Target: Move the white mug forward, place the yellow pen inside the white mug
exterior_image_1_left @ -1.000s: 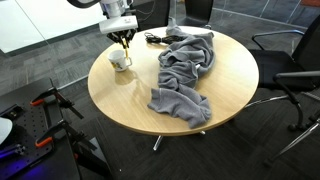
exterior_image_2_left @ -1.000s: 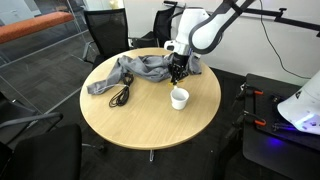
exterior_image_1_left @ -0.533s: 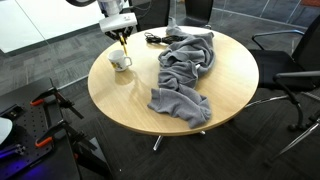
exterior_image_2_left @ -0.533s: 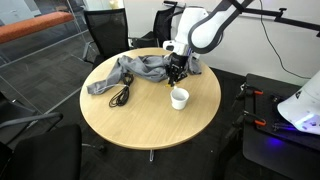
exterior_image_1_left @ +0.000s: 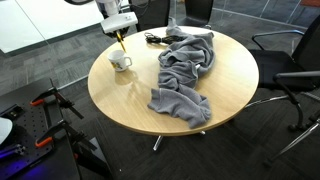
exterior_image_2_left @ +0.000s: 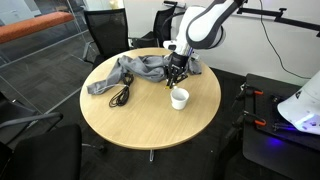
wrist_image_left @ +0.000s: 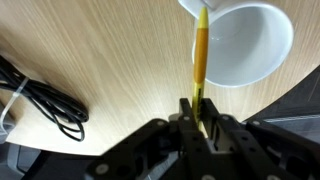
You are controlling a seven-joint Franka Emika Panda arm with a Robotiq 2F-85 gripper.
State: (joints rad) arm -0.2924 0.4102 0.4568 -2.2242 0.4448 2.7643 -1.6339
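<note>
My gripper needs to release the yellow pen in the white mug's opening (exterior_image_1_left: 118,53) (wrist_image_left: 238,45), so that the pen is left leaning against the rim of the mug.
The white mug (exterior_image_1_left: 120,62) stands upright near the round table's edge in both exterior views (exterior_image_2_left: 179,98); the wrist view shows its open mouth (wrist_image_left: 245,45) from above. My gripper (wrist_image_left: 199,108) is shut on the yellow pen (wrist_image_left: 200,55), which hangs point-down from the jaws. In the wrist view the pen's far end overlaps the mug's rim. In an exterior view the pen (exterior_image_1_left: 121,43) hangs just above the mug, under the gripper (exterior_image_1_left: 120,33). The gripper (exterior_image_2_left: 176,76) also hovers above and behind the mug.
A grey cloth (exterior_image_1_left: 185,70) is spread over the round wooden table (exterior_image_1_left: 135,95). Black cables (exterior_image_2_left: 121,96) lie beside the cloth and appear in the wrist view (wrist_image_left: 45,95). Office chairs (exterior_image_2_left: 105,35) stand around the table.
The gripper has risen slightly with the pen and shifted a little above the mug. The mug and cloth have not moved.
</note>
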